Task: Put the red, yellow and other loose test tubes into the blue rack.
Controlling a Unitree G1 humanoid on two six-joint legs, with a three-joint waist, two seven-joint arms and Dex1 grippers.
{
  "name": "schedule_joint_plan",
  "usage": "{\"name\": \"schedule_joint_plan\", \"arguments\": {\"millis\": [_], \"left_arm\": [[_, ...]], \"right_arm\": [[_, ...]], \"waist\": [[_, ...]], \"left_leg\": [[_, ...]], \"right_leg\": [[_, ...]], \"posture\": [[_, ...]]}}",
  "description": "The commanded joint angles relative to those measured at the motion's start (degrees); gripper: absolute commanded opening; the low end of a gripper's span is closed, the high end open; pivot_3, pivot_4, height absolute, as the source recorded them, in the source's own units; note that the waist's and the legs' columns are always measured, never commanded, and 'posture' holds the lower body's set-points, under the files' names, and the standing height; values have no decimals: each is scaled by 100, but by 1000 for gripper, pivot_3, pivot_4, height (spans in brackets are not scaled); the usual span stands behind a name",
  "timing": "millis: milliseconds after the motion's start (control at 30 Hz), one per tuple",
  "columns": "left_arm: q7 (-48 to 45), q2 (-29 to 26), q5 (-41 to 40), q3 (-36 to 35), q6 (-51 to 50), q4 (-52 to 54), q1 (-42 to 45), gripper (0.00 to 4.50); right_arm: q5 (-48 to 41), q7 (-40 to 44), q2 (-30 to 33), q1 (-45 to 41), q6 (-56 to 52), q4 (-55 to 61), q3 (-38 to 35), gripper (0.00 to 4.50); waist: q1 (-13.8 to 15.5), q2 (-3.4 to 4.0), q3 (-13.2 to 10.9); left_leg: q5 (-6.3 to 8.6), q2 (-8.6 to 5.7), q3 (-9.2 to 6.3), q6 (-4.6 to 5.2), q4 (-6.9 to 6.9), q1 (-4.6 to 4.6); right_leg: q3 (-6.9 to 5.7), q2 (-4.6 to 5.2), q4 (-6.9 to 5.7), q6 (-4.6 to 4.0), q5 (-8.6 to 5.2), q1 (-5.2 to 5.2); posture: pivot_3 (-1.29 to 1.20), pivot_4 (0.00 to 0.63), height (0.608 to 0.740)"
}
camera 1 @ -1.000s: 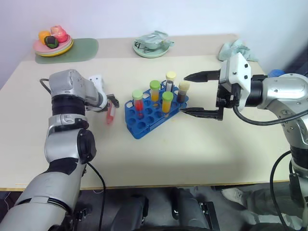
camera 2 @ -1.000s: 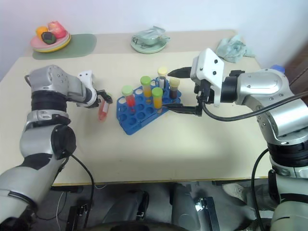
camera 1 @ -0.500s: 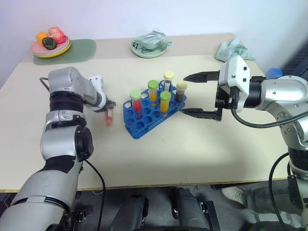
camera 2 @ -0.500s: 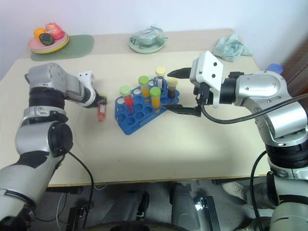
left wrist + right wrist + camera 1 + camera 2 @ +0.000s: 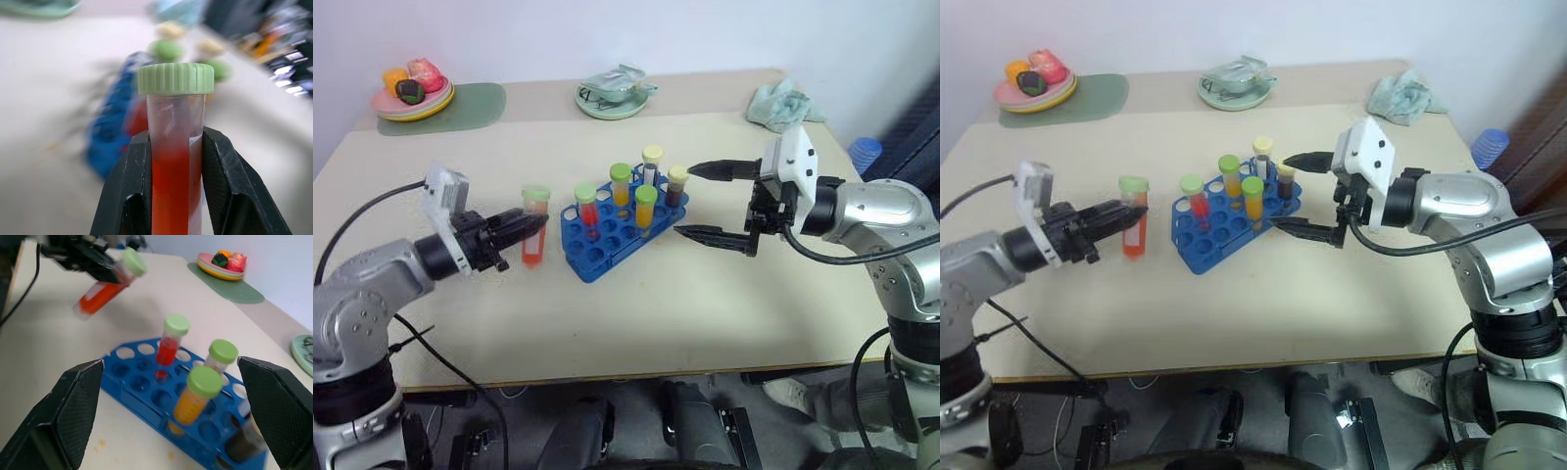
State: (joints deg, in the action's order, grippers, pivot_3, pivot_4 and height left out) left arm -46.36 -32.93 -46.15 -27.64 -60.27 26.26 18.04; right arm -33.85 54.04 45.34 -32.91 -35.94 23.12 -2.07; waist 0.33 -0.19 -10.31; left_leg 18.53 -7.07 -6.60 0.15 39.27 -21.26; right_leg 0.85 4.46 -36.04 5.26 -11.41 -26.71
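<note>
I should set the red test tube, now held tilted beside the blue rack, with my left gripper into the blue rack's empty front hole (image 5: pixel 611 241) beside the racked red tube.
My left gripper (image 5: pixel 532 229) is shut on a red test tube (image 5: pixel 534 235) with a pale green cap and holds it tilted off the table, just left of the blue rack (image 5: pixel 597 262). In the left wrist view the two black fingers (image 5: pixel 128 191) clamp the tube (image 5: pixel 172 147) below its cap. The rack holds several capped tubes: red (image 5: pixel 588 208), orange (image 5: pixel 621 186), yellow (image 5: pixel 646 210), clear (image 5: pixel 652 163) and dark brown (image 5: pixel 676 186). My right gripper (image 5: pixel 685 202) stands open at the rack's right end, its fingers spread wide with nothing between them.
At the table's far side are a plate of colourful items (image 5: pixel 411 94) on a green mat (image 5: pixel 475 102), a pale green dish (image 5: pixel 613 98) and a crumpled teal cloth (image 5: pixel 785 102). A blue object (image 5: pixel 867 152) sits off the right edge.
My left gripper shut on the red tube that lay on the table, lifted it, drew back toward me and turned it partly upright. The right gripper stayed open in place.
</note>
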Motion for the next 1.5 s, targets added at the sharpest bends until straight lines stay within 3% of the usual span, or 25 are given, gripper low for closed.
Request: {"name": "schedule_joint_plan", "arguments": {"millis": [33, 133, 433, 1233, 1467, 1500], "left_arm": [[-273, 444, 322, 511, 1543, 281, -60, 782], [-412, 758, 979, 1188, 2704, -119, 20, 782], [-364, 1515, 1701, 2160, 4261, -1797, 657, 782], [-297, 1792, 2710, 2947, 5883, -3483, 879, 782], [-490, 1836, 2451, 2935, 5812, -3573, 803, 782], [-570, 1837, 2323, 2906, 5742, -3531, 778, 1280]], "right_arm": [[-207, -341, 35, 283, -201, 536, -420, 4500], [-230, -597, 67, 507, -341, 814, -547, 4500], [-322, -1283, 48, 1012, -706, 1492, -876, 4500], [-718, -2111, 74, 1366, -923, 1951, -1143, 4500], [-688, -2075, 78, 1423, -815, 1904, -1130, 4500], [-683, -2070, 78, 1429, -802, 1894, -1131, 4500]], "waist": [[65, -5, 6], [58, -8, 7], [41, -8, 8], [43, -10, 12], [44, -11, 13], [43, -11, 13]], "left_leg": [[2, 0, 0, 4, -1, 3], [6, -2, 3, 11, 0, 1], [6, 3, 9, 12, 0, 3], [7, 3, 10, 17, 1, 11], [8, 3, 10, 17, 1, 25], [8, 3, 11, 17, 1, 28]], "right_leg": [[-1, 1, 4, 0, 0, 4], [-2, 3, 18, 1, 0, 10], [0, -3, 13, 1, 1, 6], [0, -4, 13, 3, 1, 14], [1, -3, 13, 3, 2, 29], [1, -3, 13, 3, 2, 32]], "posture": [[0, 150, 740], [0, 150, 740], [0, 150, 740], [0, 150, 740], [0, 150, 740], [0, 150, 740]]}}
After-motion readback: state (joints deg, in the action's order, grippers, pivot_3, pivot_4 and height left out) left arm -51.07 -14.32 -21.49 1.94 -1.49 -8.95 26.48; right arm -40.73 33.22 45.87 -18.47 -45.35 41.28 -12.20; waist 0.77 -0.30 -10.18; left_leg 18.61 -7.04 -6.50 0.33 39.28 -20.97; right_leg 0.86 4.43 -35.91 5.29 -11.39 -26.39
